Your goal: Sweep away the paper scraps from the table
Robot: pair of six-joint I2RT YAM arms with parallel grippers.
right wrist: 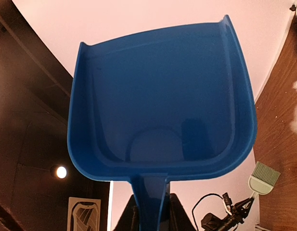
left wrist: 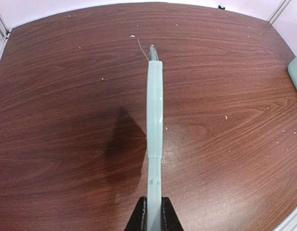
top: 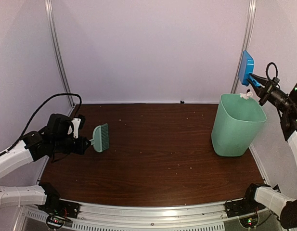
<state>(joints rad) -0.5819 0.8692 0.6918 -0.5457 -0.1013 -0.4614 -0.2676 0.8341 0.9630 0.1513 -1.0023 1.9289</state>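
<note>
Next, my left gripper sets the mint-green hand brush, still held above the table, down on the bare wood [top: 105,162] just in front of it, toward the silver rail.
My left gripper [top: 87,142] is shut on the handle of the mint-green hand brush [top: 101,137] and holds it above the left side of the table [top: 153,163]. The left wrist view shows the brush [left wrist: 154,120] edge-on between the fingers [left wrist: 140,217]. My right gripper [top: 263,88] is shut on the handle of the blue dustpan [top: 245,67], raised and tipped over the mint-green bin [top: 236,126]. The pan [right wrist: 162,96] looks empty. One white paper scrap [top: 245,96] is at the bin's rim. Only tiny white specks [left wrist: 225,117] lie on the table; no coloured wads show.
The bin stands at the table's right side, and its edge shows in the left wrist view [left wrist: 296,72]. White walls and metal posts [top: 59,57] enclose the back and sides. A silver rail [top: 148,211] runs along the near edge.
</note>
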